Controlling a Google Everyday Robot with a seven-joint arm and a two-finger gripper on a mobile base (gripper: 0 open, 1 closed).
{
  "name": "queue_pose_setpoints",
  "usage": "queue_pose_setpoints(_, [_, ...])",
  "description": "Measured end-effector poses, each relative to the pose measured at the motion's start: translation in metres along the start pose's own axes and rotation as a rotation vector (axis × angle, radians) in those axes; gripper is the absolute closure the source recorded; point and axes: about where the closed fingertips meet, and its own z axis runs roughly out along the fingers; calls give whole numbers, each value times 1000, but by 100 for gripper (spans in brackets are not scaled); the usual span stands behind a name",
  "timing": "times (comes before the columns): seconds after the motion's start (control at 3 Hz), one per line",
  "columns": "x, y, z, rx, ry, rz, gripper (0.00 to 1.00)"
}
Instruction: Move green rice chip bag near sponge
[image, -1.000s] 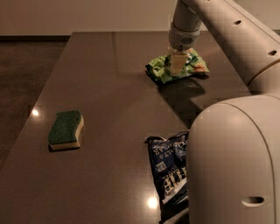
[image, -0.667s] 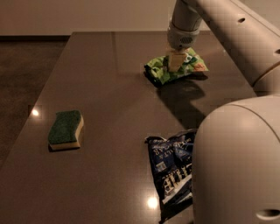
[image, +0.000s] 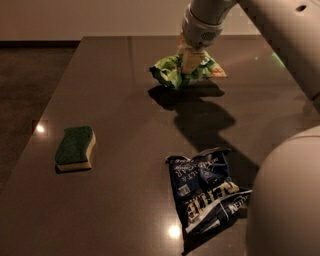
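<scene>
I will let go of the green rice chip bag on the table (image: 122, 101) just past the far end of the sponge.
The green rice chip bag (image: 170, 73) hangs crumpled from my gripper (image: 190, 61) at the far middle of the dark table (image: 120, 90). The gripper comes down from above and is shut on the bag's top. The bag is off the surface, and its shadow lies on the table just below and in front of it. The sponge (image: 75, 146), green on top with a pale yellow body, lies flat near the table's left edge, well to the front left of the bag.
A dark blue chip bag (image: 207, 192) with white lettering lies flat at the front right of the table. My arm (image: 270, 25) reaches in from the upper right. The robot's white body (image: 287, 200) fills the lower right corner.
The green bag has come up off the table in the gripper and shifted slightly left. A shadow now shows beneath it. The sponge and blue bag have not moved.
</scene>
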Motion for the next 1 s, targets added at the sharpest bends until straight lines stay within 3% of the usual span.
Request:
queue_pose_setpoints(0.33, [-53, 18, -35, 39, -110, -70, 100])
queue_pose_setpoints(1.0, [-125, 58, -57, 16, -208, -163, 100])
